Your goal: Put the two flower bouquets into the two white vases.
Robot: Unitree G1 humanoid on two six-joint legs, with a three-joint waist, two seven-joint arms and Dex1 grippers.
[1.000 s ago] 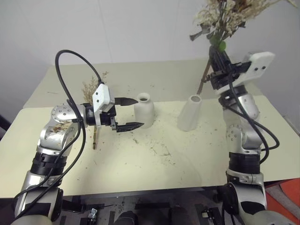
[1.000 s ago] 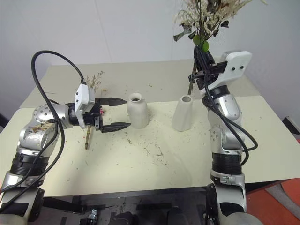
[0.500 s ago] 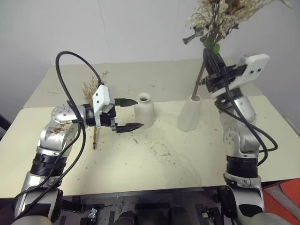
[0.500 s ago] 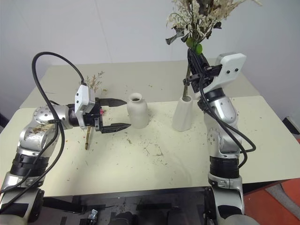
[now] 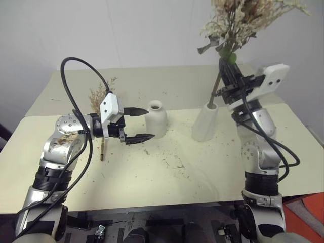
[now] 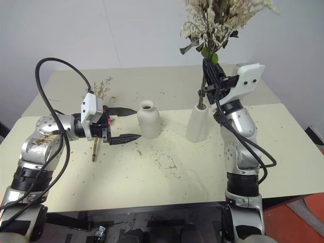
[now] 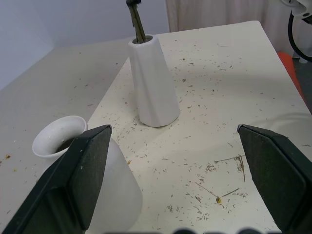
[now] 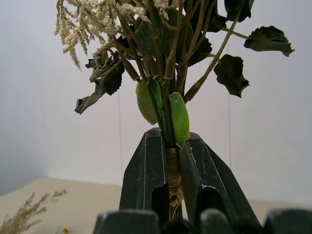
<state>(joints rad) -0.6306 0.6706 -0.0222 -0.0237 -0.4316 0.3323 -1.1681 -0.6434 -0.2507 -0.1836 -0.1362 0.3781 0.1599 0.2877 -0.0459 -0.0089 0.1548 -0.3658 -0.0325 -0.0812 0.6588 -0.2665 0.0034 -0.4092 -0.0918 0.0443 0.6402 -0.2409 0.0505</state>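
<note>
Next, I release the fuller bouquet from my right gripper, stems deep in the opening of the tapered white vase [image 5: 209,107].
My right gripper [image 5: 230,77] is shut on the stems of the fuller bouquet [image 5: 243,20], cream sprigs with green leaves, held upright. Its stem end sits in the mouth of the tapered white vase [image 5: 205,124]; the left wrist view shows the stem [image 7: 136,22] entering that vase [image 7: 153,83]. In the right wrist view the fingers [image 8: 146,170] clamp the tied stems. My left gripper [image 5: 148,122] is open, pointing sideways just left of the bottle-shaped white vase [image 5: 157,121], not touching it. The slim dried-grass bouquet [image 5: 98,93] lies on the table behind my left hand.
The cream table [image 5: 177,172] is strewn with dry plant crumbs around the vases. A second table surface [image 5: 167,81] adjoins at the back, up to a plain wall. Open room lies in front of both vases.
The bouquet's stem end was beside the tapered vase's mouth; it now sits inside it, and the flowers have tilted a little. The left arm has not moved.
</note>
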